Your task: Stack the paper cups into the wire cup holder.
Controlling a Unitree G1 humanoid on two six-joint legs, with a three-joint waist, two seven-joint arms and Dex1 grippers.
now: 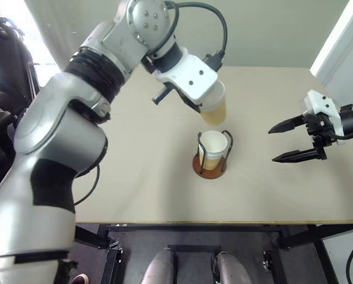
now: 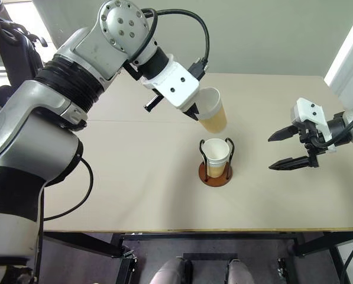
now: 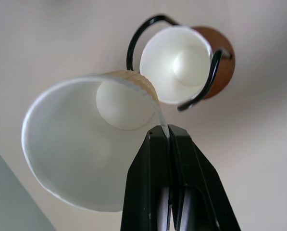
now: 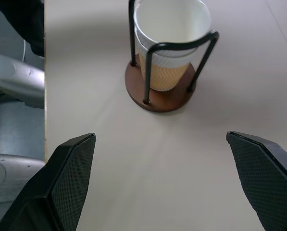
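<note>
The robot's left gripper will release its paper cup inside the paper cup (image 1: pixel 213 144) (image 3: pixel 178 65) that stands between the dark loops of the wire cup holder.
My left gripper (image 1: pixel 198 106) is shut on the rim of a paper cup (image 1: pixel 215 106). The cup hangs tilted in the air, just above and behind the wire cup holder (image 1: pixel 210 171). In the left wrist view the fingertips (image 3: pixel 158 134) pinch the cup's wall (image 3: pixel 85 159), and the holder (image 3: pixel 222 53) lies beyond it. Inside the holder's two dark loops stands a paper cup (image 4: pixel 169 29); a second rim line below its lip suggests another nested in it. My right gripper (image 1: pixel 273 144) is open with nothing in it, out to the right of the holder and apart from it.
The beige table (image 1: pixel 135 177) has bare room on every side of the holder. Its front edge (image 1: pixel 223 222) runs well in front of the holder. Dark equipment (image 1: pixel 5 71) stands off the table's left side, and a white panel (image 1: pixel 342 41) rises at the back right.
</note>
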